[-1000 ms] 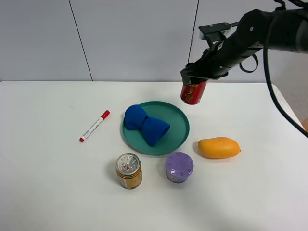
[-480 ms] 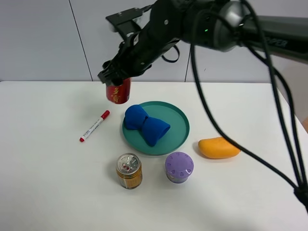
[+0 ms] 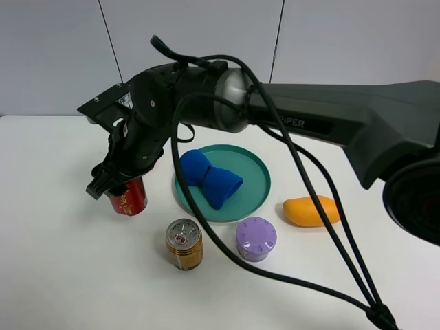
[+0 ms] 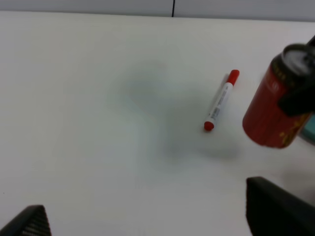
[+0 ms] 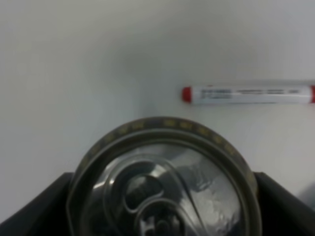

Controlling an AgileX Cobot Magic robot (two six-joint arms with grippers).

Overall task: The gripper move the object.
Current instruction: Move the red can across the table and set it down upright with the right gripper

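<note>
The robot's right gripper will set the red can down on the white table [image 3: 118, 236] beside the gold can.
The red can [image 3: 129, 200] with yellow lettering hangs tilted in my right gripper [image 3: 115, 181], which has reached across to the left of the table. It is low over the white table [image 3: 55, 261]; I cannot tell if it touches. The left wrist view shows the can [image 4: 271, 110] held at its top by a black jaw. The right wrist view looks down on its silver pull-tab top [image 5: 165, 182], with black fingers [image 5: 37, 209] on either side. My left gripper [image 4: 147, 221] is open and empty.
A red-capped marker [image 4: 220, 102] lies beside the can, also in the right wrist view [image 5: 248, 94]. A green plate [image 3: 254, 180] holds a blue object [image 3: 206, 179]. A gold can [image 3: 184, 244], purple lidded cup [image 3: 256, 239] and mango [image 3: 311, 210] stand in front.
My right arm has carried the red can leftward across the table, from behind the plate down to the spot left of the plate, near the marker.
</note>
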